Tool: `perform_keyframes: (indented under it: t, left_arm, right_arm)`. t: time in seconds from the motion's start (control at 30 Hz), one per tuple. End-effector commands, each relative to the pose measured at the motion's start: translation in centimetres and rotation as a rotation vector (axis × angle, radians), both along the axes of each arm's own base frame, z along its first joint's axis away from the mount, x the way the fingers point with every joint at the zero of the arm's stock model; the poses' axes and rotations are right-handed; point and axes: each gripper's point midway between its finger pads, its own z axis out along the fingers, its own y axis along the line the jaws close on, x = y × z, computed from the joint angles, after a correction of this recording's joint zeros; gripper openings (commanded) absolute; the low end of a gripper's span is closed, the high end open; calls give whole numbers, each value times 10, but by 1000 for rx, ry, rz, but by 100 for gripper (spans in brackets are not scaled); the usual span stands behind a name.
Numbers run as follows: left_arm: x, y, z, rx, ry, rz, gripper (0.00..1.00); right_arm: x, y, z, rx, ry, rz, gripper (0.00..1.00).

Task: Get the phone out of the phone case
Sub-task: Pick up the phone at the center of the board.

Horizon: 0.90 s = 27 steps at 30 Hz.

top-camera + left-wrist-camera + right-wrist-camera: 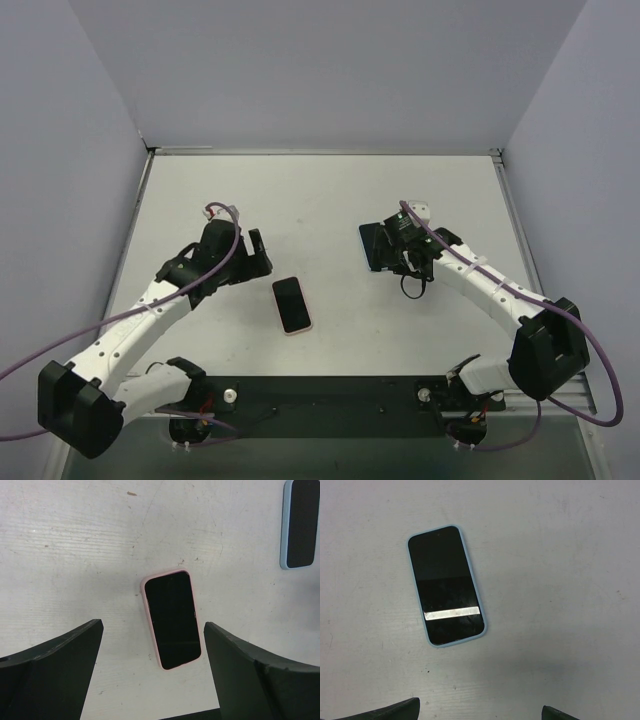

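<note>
I will use my left gripper to grab the second phone by the light blue case's long side (364, 246) (286, 520), the one that faces the pink case.
A phone in a pink case (292, 305) lies face up on the white table, near the middle. In the left wrist view it (171, 620) lies flat between and just beyond my fingers. My left gripper (261, 254) is open and empty, just left of and behind it, above the table. A second phone in a light blue case (446, 585) lies face up below my right gripper (379, 248), which is open, empty and hides most of it in the top view. This phone also shows at the left wrist view's top right (300, 524).
Grey walls close the table at the back and both sides, with a raised edge (320, 151) along the back. A black rail (330, 392) carrying the arm bases runs along the near edge.
</note>
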Motion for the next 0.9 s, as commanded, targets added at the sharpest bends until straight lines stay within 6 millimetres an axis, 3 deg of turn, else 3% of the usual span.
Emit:
perform_keyframes:
  t: [0.0,0.23,0.33,0.47,0.5,0.53,0.6,0.63,0.73,0.87]
  left_arm:
    - [10,7,12,-28,-75,92,95]
    - [10,14,6,-49,-84,172,97]
    - [7,6,4,-46,-45,102,97]
    - [3,-7,-10,-36,41,27,98]
    - [1,-10,-15,-32,63,15,97]
    - [0,-11,-16,-35,70,8,97]
    - [-2,-11,-17,-34,78,5,98]
    - [-4,-11,-17,-35,79,3,97]
    - [-6,-8,-14,-32,72,8,97]
    - [-9,-6,-14,-34,70,13,97]
  right_arm:
    - [1,-4,15,-8,-30,-5,98]
    - [1,5,12,11,-8,37,97]
    - [7,8,11,0,-2,73,97]
    - [34,14,11,5,15,112,98]
    - [41,18,1,11,55,124,98]
    - [55,22,9,60,51,125,98]
    - [68,26,-2,59,91,154,98]
    - [77,28,2,69,82,161,98]
    - [89,29,-11,73,122,188,99]
    - [90,31,-34,77,197,232,99]
